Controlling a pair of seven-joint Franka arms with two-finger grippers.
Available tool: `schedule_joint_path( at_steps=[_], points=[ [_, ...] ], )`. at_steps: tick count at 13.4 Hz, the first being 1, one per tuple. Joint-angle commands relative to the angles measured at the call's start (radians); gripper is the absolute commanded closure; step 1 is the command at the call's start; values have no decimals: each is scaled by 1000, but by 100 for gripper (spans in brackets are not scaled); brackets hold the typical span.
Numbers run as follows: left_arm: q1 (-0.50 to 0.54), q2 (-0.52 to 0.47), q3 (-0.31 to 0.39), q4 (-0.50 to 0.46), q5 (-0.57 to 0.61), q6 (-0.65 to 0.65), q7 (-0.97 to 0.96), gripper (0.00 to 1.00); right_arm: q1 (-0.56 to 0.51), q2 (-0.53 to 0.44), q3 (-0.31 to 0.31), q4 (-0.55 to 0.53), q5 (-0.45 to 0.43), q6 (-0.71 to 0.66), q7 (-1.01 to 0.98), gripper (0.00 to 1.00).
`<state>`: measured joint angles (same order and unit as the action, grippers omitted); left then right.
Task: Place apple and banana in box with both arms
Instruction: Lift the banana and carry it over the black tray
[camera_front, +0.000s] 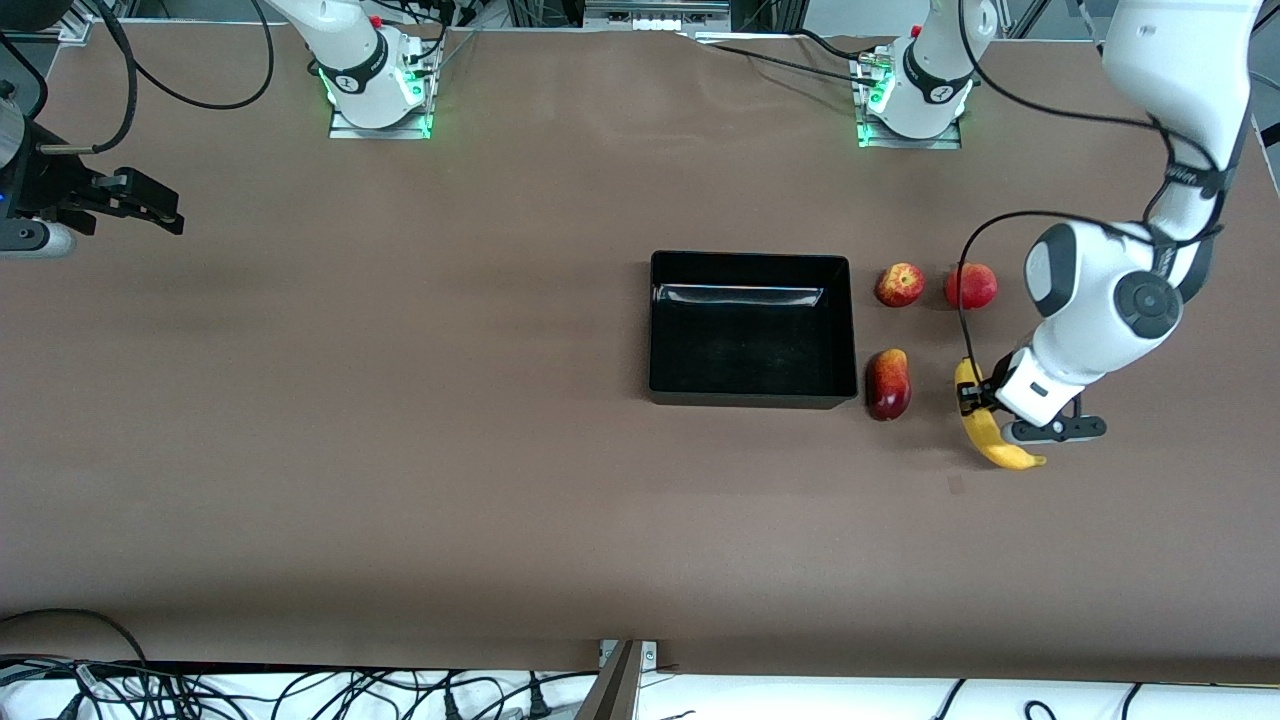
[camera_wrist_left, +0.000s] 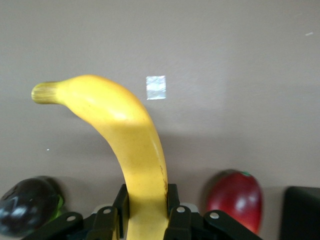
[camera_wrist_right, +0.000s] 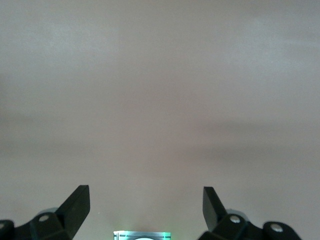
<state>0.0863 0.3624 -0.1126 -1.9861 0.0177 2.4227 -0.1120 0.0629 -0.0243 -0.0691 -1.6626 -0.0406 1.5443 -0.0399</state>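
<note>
I should release the banana with my left gripper in the black box, next to the box's short side (camera_front: 679, 346) farthest from the apple. The banana is already lifted off the table.
The yellow banana (camera_front: 995, 435) is held above the table near the left arm's end, nearer the front camera than the other fruits. My left gripper (camera_front: 972, 398) is shut on its middle; in the left wrist view the black fingers (camera_wrist_left: 172, 200) press both sides of the banana (camera_wrist_left: 127, 130). The apple (camera_front: 900, 285), red with yellowish patches, sits beside the black box (camera_front: 846, 330), which holds nothing. My right gripper (camera_front: 160, 208) waits open over bare table at the right arm's end, with nothing between its fingers (camera_wrist_right: 77, 202).
A uniformly red round fruit (camera_front: 972, 286) sits beside the apple. An elongated dark-red-and-yellow fruit (camera_front: 888, 384) lies between box and banana. A dark rounded object (camera_wrist_left: 25, 205) shows only in the left wrist view. A small tape patch (camera_wrist_left: 156, 87) marks the table.
</note>
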Motion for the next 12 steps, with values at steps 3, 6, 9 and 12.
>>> schedule_joint_path(
  at_steps=[3, 6, 9, 12],
  points=[
    [-163, -106, -52, 3, -157, -65, -30, 100, -11, 3, 9, 18, 18, -18, 0, 0],
    [-356, -85, -52, 32, -190, -65, -216, 100, -12, 3, 9, 18, 18, -18, 0, 0],
    [-494, 13, -52, 113, -193, -62, -258, 100, -12, 4, 8, 18, 21, -18, -1, 0],
    [-586, 79, -52, 150, -194, -57, -333, 100, -12, 4, 8, 17, 22, -18, -1, 0]
  ],
)
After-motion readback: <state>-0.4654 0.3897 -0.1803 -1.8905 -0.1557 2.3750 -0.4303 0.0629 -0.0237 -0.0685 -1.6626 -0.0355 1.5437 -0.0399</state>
